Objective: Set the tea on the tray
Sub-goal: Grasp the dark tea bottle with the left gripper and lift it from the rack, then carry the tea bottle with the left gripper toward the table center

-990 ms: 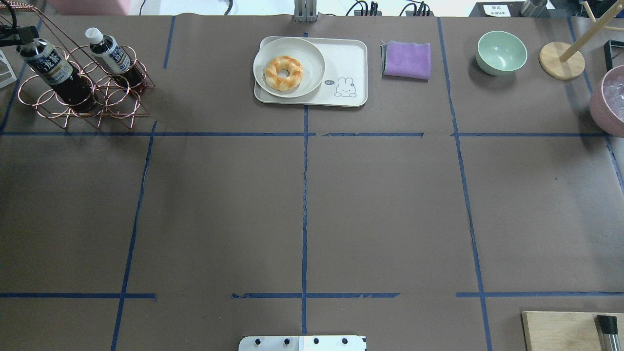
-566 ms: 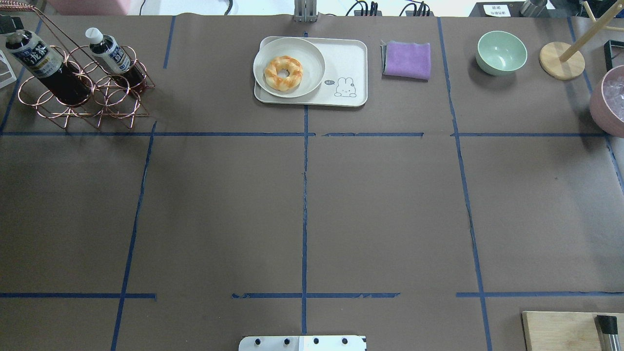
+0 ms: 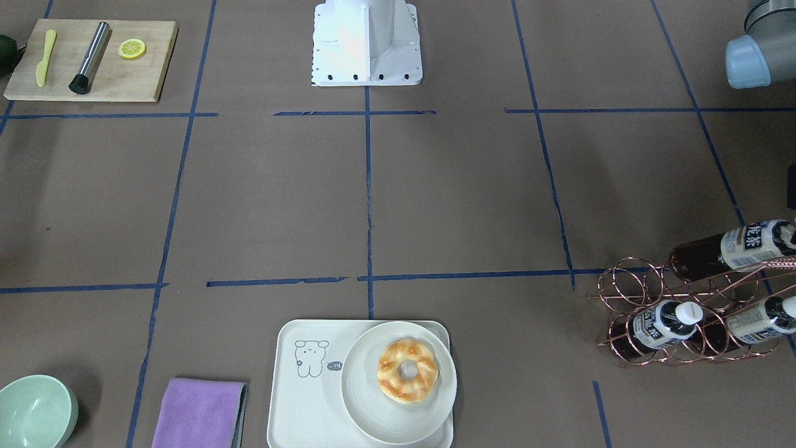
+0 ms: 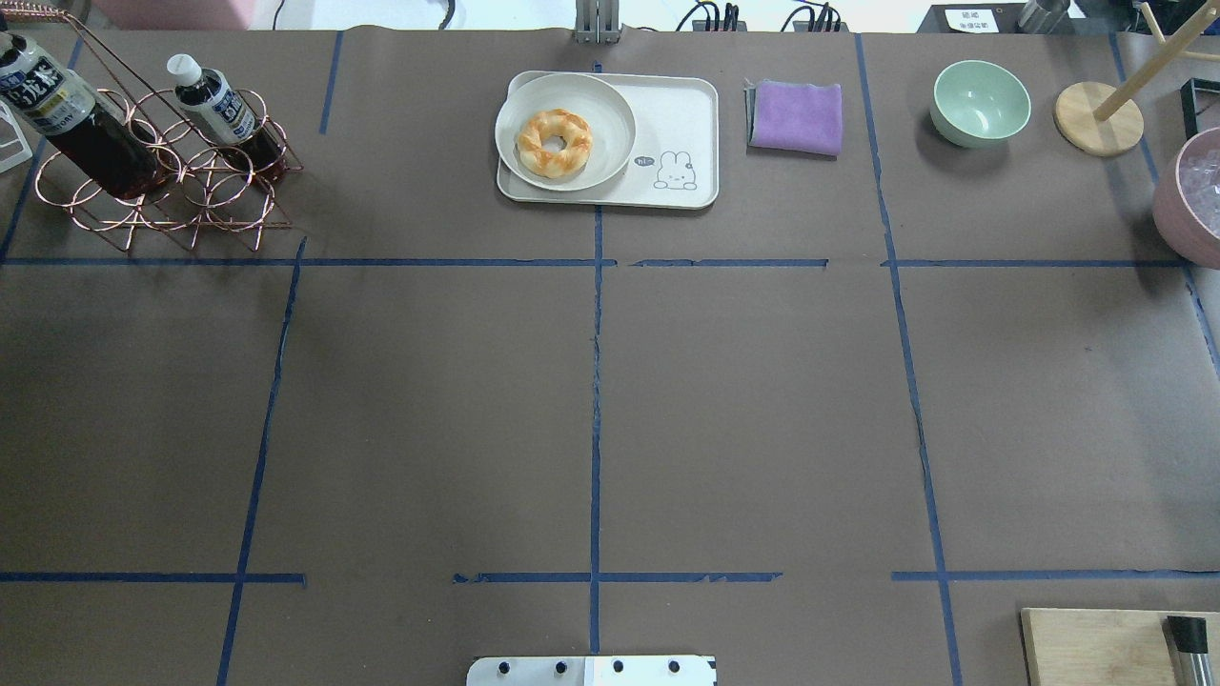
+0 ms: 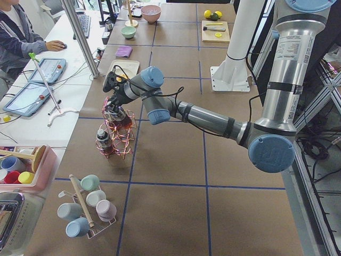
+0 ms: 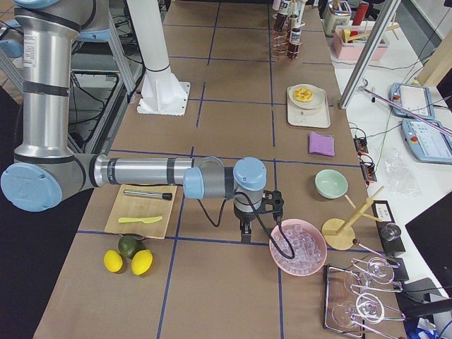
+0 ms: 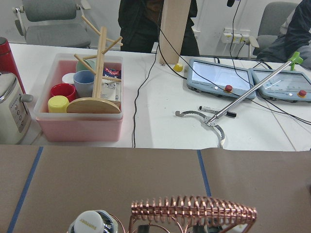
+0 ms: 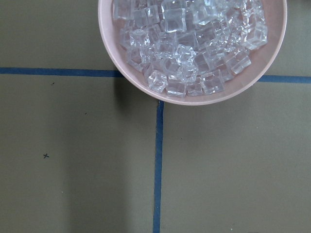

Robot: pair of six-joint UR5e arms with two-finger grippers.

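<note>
The tea bottle in my left gripper should be put down on the middle blue line (image 3: 370, 234), close to where it crosses before the cream tray.
One tea bottle (image 4: 67, 110) hangs tilted over the left end of the copper wire rack (image 4: 219, 205), its cap end cut off by the view's top-left edge. It also shows in the front view (image 3: 727, 249). My left gripper (image 5: 115, 106) shows in the exterior left view, right over the rack, and it is closed on the tilted tea bottle. A second tea bottle (image 4: 219, 110) and a third (image 3: 755, 320) lie in the rack. The cream tray (image 4: 681, 114) with the cartoon sits at the far middle. My right gripper (image 6: 245, 229) hangs beside the pink ice bowl, open.
A round plate (image 4: 610, 114) with a doughnut (image 4: 554, 143) fills the tray's left half. A purple cloth (image 4: 796, 116), a green bowl (image 4: 980, 102) and a wooden stand base (image 4: 1098, 117) lie to its right. The pink bowl (image 4: 1187, 205) of ice sits at the right edge. A wooden board (image 3: 143, 81) lies near the robot.
The tilted tea bottle has moved up and toward the overhead view's top-left corner. The black gripper on its cap has slid out of that view.
</note>
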